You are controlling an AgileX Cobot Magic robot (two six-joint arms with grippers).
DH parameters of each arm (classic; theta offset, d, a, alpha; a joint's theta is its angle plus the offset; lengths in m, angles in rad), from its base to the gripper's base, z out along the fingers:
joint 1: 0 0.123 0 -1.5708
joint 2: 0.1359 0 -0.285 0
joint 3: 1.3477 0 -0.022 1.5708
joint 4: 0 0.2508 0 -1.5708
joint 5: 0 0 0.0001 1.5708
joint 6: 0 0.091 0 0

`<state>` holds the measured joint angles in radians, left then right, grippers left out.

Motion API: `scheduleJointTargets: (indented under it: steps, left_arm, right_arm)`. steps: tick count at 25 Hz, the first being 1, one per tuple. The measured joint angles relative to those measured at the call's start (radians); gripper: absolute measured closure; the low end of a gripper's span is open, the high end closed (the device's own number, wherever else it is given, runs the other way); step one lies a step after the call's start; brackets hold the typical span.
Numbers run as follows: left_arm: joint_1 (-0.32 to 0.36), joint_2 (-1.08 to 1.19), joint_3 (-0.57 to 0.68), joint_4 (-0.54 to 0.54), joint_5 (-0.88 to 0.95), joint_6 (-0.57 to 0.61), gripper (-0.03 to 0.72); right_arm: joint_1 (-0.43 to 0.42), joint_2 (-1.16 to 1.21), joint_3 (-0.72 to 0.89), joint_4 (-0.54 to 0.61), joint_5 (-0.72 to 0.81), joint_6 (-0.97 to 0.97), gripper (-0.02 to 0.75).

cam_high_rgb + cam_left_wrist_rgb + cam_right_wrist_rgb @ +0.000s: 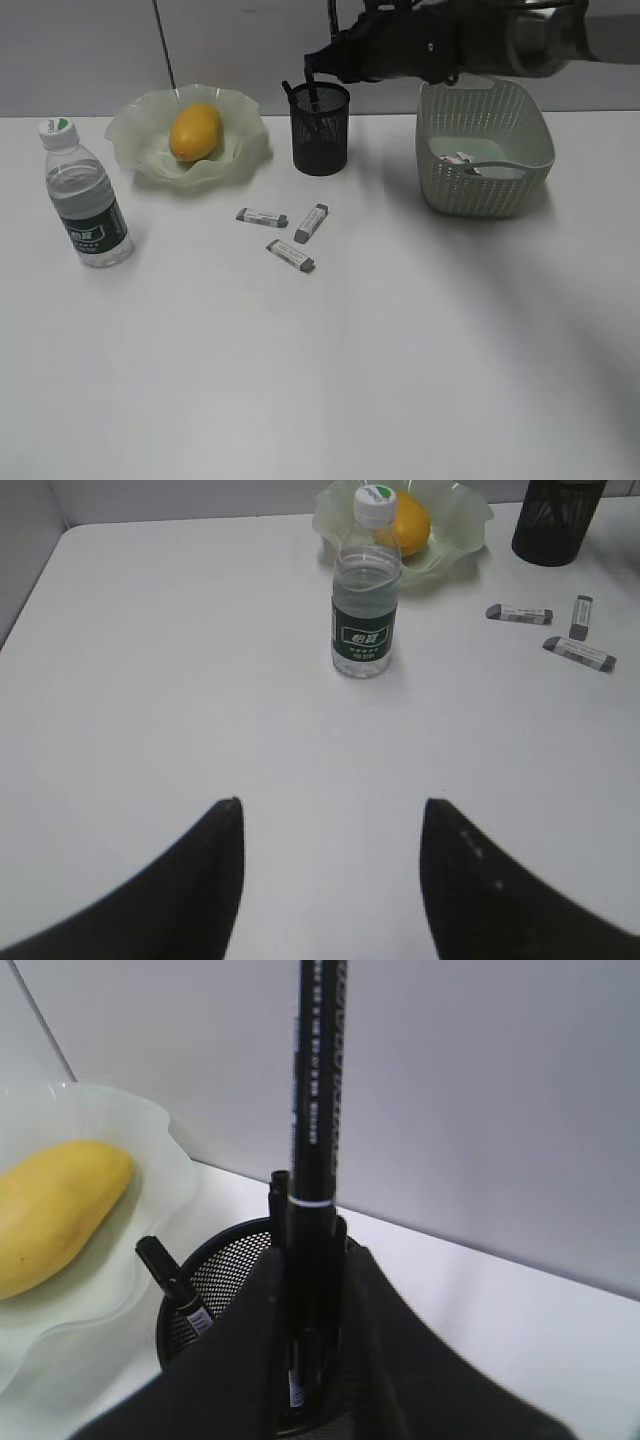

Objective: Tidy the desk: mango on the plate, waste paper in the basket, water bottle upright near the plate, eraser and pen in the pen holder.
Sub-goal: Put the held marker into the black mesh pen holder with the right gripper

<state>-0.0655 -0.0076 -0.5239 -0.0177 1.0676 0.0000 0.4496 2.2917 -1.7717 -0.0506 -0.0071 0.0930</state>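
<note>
My right gripper is going to release the black pen inside the black mesh pen holder (313, 104) (285, 1330), next to the other leaning pen.
My right gripper (312, 72) hangs over the black mesh pen holder (321, 130), shut on a black pen (318, 1090) held upright with its lower end still above the pen holder. In the right wrist view the gripper (308, 1260) clamps the pen between both fingers, and another pen (170, 1280) leans in the pen holder (215, 1260). The mango (195, 131) lies in the green wavy plate (135, 135). The water bottle (87, 200) stands upright left of the plate. Three erasers (290, 255) lie on the desk (400, 350). Waste paper (465, 160) lies in the basket (485, 150). My left gripper (332, 805) is open over bare desk.
The erasers (519, 613) lie in a loose cluster in front of the pen holder, between plate and basket. The right arm reaches in from the upper right, above the basket. A grey wall runs behind the desk.
</note>
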Motion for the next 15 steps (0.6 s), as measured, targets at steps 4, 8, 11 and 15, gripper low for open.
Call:
scheduleJointTargets:
  steps: [4, 8, 11, 15]
  left_arm:
    - [0.000, 0.000, 0.000, 0.000, 0.000, 0.000, 0.260]
    - [0.000, 0.000, 0.000, 0.000, 0.000, 0.000, 0.260]
    - [0.000, 0.000, 0.000, 0.000, 0.000, 0.000, 0.260]
    - [0.000, 0.000, 0.000, 0.001, 0.000, 0.000, 0.260]
  right_arm:
    - [0.000, 0.012, 0.000, 0.004, -0.011, 0.000, 0.601]
    - [0.002, 0.029, 0.000, 0.004, -0.027, 0.000, 0.601]
    - [0.002, 0.042, 0.000, 0.004, -0.033, 0.000, 0.601]
    - [0.003, 0.043, 0.000, 0.004, -0.044, 0.000, 0.601]
